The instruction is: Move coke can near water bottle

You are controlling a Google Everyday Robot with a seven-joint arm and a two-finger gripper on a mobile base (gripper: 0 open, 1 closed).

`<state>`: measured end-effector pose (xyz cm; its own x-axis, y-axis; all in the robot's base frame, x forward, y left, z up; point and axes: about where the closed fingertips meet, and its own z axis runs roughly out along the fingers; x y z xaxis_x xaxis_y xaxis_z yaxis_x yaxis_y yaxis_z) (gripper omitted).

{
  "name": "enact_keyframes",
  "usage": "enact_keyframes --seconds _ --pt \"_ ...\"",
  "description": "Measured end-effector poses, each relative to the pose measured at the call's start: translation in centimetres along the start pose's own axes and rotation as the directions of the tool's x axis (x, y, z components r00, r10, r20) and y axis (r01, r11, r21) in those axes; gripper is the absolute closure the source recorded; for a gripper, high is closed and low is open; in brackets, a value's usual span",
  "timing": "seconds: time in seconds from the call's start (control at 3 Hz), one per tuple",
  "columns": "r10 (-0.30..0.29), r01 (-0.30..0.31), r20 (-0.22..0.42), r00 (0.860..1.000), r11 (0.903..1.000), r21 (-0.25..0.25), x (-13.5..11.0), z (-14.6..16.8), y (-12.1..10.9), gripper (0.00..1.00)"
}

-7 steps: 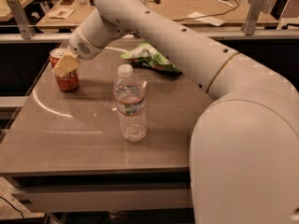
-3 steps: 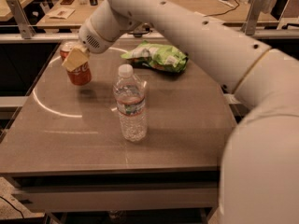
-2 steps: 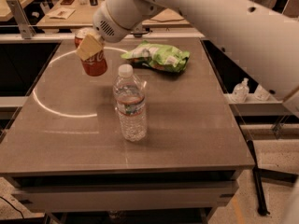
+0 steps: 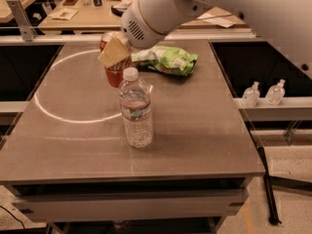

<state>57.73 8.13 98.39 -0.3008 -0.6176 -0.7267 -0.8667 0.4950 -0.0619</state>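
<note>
The robot's gripper should release the coke can on the front of the white curved line (image 4: pixel 119 118).
The coke can (image 4: pixel 115 73), red with a silver top, hangs in my gripper (image 4: pixel 114 52) just above the table, behind and slightly left of the water bottle. The gripper's tan fingers (image 4: pixel 113 51) are closed around the can's upper part and hide most of its top. The water bottle (image 4: pixel 136 108), clear and ribbed with a white cap and a pale label band, stands upright near the table's middle front. The can is close behind the bottle's cap in the camera view.
A green chip bag (image 4: pixel 167 59) lies at the back of the grey table (image 4: pixel 195 130), right of the can. Two tiny clear bottles (image 4: pixel 263 93) stand on a ledge to the right. A wooden desk (image 4: pixel 78 11) with clutter stands behind.
My gripper has carried the coke can from the table's back left to the right and forward, toward the water bottle. The bottle and the chip bag have stayed put.
</note>
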Motion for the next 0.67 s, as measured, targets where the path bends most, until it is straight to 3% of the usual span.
enact_keyframes --seconds 0.33,0.67 --pt "0.09 -0.092 -0.047 0.995 0.9952 -0.034 4.5 -1.2 1.8 1.0" --pt "0.142 -0.148 -0.083 0.986 0.9868 -0.066 7.4 -1.1 2.6 1.0"
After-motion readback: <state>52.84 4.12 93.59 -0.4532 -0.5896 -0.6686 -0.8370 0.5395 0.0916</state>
